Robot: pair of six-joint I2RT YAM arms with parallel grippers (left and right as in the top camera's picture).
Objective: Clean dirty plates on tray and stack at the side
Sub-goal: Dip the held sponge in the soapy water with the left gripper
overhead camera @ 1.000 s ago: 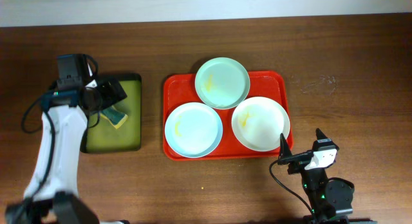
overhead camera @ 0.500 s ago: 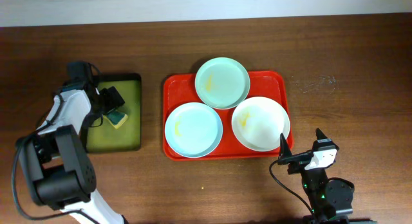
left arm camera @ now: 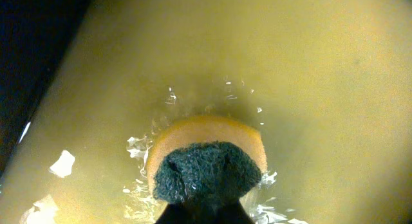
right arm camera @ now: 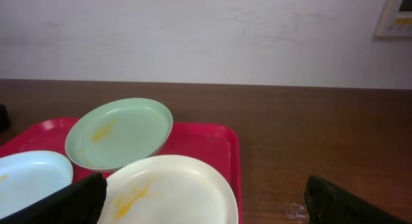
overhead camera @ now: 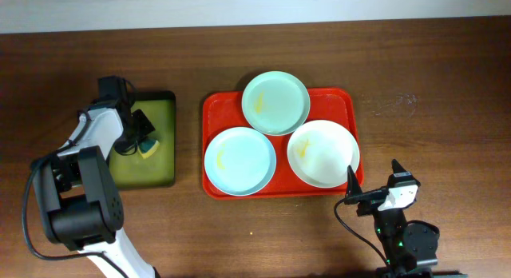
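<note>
The left gripper needs to put the yellow sponge down on the pale blue plate's side (overhead camera: 250,160) nearest the white plate.
Three plates lie on the red tray (overhead camera: 212,110): a mint one (overhead camera: 275,102) at the back, a pale blue one (overhead camera: 240,160) front left, a white one (overhead camera: 322,153) front right, each with a yellow smear. My left gripper (overhead camera: 141,140) is over the small yellow-green tray (overhead camera: 156,170), shut on a yellow sponge (overhead camera: 148,148). In the left wrist view the sponge (left arm camera: 206,156) has a dark scouring side that bulges out of the gripper (left arm camera: 203,214). My right gripper (overhead camera: 374,176) stands open just in front of the white plate (right arm camera: 170,188), with nothing between its fingers (right arm camera: 71,198).
The small tray's floor (left arm camera: 309,69) is wet, with glints of light (left arm camera: 63,163) round the sponge. Bare wooden table (overhead camera: 431,86) lies right of the red tray. The red tray's right rim (right arm camera: 235,159) runs past the white plate.
My left arm swung down and in over the small tray, and its gripper went from open to shut on the sponge. The right arm and the plates have not moved.
</note>
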